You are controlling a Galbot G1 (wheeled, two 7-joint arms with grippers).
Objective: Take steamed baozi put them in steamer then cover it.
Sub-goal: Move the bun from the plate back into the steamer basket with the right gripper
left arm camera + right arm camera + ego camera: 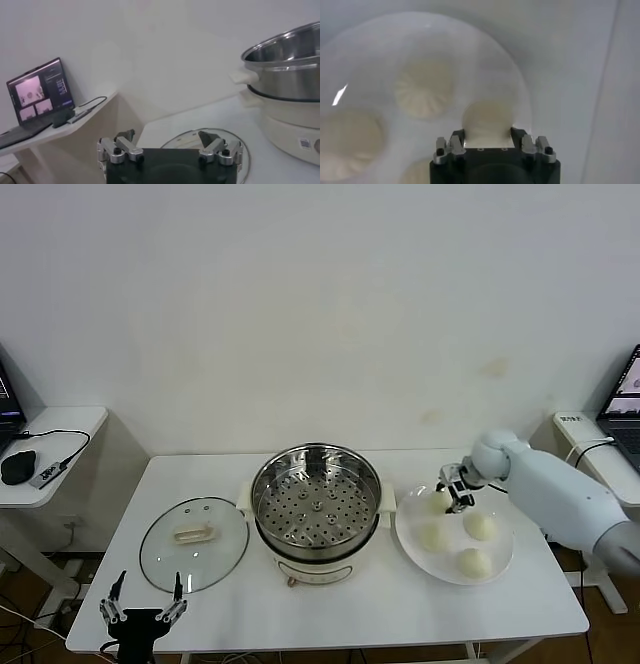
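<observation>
Next, I let go of the baozi with my right gripper on the back part of the steamer's perforated tray (310,476), toward the wall.
The steamer (316,496) stands open at the table's middle, its perforated tray bare; it also shows in the left wrist view (285,65). The glass cover (194,544) lies flat to its left. Several baozi sit on a white plate (420,564) to its right: three loose ones (480,526) (432,537) (473,562) and one at the plate's far left side (438,502). My right gripper (456,489) is down over that one. In the right wrist view its fingers (487,134) close on both sides of this baozi (487,119), which rests on the plate (370,65). My left gripper (148,589) is open and empty at the table's front left, near the cover (170,142).
A side table (45,434) with a mouse and cables stands at the left; a laptop (40,92) sits on it. Another laptop (625,399) is at the far right. The white wall is close behind the table.
</observation>
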